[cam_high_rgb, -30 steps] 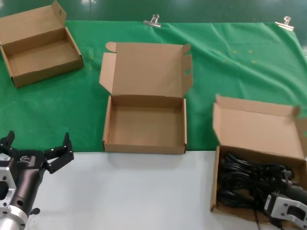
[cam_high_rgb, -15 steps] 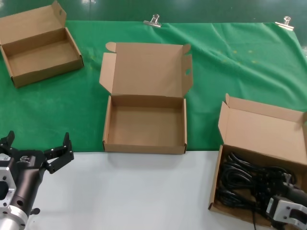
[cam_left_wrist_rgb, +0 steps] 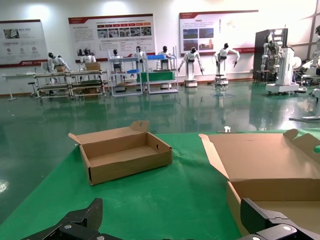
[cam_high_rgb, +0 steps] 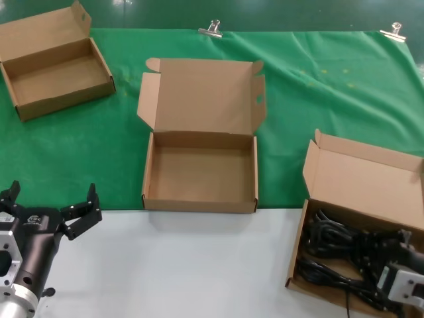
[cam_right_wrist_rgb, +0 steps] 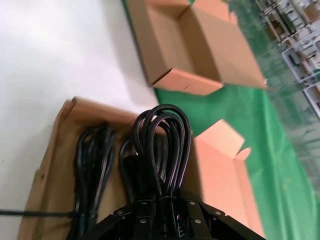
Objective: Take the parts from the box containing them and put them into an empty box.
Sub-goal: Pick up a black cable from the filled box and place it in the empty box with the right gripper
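Note:
Next, my right gripper lets go of the looped cable bundle, to rest on the bottom of the open box at the table's centre (cam_high_rgb: 209, 175) (cam_right_wrist_rgb: 171, 30).
The box containing the parts (cam_high_rgb: 361, 182) stands at the near right, lid up, with several black cable bundles (cam_high_rgb: 331, 245) inside. My right gripper (cam_high_rgb: 392, 257) is raised just above this box. In the right wrist view it (cam_right_wrist_rgb: 165, 202) is shut on one looped cable bundle (cam_right_wrist_rgb: 167, 145), whose loops stick out beyond the fingers above the other cables (cam_right_wrist_rgb: 95, 165) in the tray. The empty box (cam_high_rgb: 199, 175) sits open at the table's centre, and it also shows in the right wrist view (cam_right_wrist_rgb: 170, 45). My left gripper (cam_high_rgb: 50, 213) is open and empty at the near left.
A third open carton (cam_high_rgb: 56, 69) lies at the far left on the green cloth (cam_high_rgb: 331, 86), and it also shows in the left wrist view (cam_left_wrist_rgb: 125, 155). A white surface (cam_high_rgb: 185, 265) covers the near part of the table. Two metal clips (cam_high_rgb: 212, 28) hold the cloth's far edge.
The cable box has shifted and turned a little to the right, and my right gripper above it has moved right with it. The left arm has not moved.

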Motion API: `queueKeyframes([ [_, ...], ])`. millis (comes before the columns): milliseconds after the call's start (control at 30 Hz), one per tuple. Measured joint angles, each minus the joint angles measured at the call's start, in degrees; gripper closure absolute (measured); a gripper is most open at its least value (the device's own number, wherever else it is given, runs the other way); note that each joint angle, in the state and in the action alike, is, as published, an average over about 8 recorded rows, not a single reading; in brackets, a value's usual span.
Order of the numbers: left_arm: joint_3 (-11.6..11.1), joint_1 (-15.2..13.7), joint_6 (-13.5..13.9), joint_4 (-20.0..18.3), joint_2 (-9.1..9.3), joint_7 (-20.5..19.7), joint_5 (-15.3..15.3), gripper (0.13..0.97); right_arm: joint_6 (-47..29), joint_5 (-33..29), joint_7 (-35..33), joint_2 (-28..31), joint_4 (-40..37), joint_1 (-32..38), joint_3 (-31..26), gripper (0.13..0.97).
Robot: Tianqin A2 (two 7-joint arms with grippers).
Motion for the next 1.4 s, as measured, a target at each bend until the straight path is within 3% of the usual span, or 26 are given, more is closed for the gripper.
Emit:
queueKeyframes([
  [333,0.00,0.00,0.00,0.00,0.00,0.00,-0.01,0.132,2.11,0.00,2.96,2.77,9.80,1.43,0.00,0.864],
  [600,0.00,0.00,0.00,0.00,0.00,0.00,0.00,0.132,3.25,0.00,-0.16,-3.57,10.71,5.23,0.00,0.865],
  [833,0.00,0.00,0.00,0.00,0.00,0.00,0.00,0.132,2.54,0.00,-4.39,-14.01,3.50,10.14,0.00,0.866],
  [1400,0.00,0.00,0.00,0.00,0.00,0.00,0.00,0.132,-5.02,0.00,-14.00,-35.91,-25.71,17.02,0.00,0.867],
])
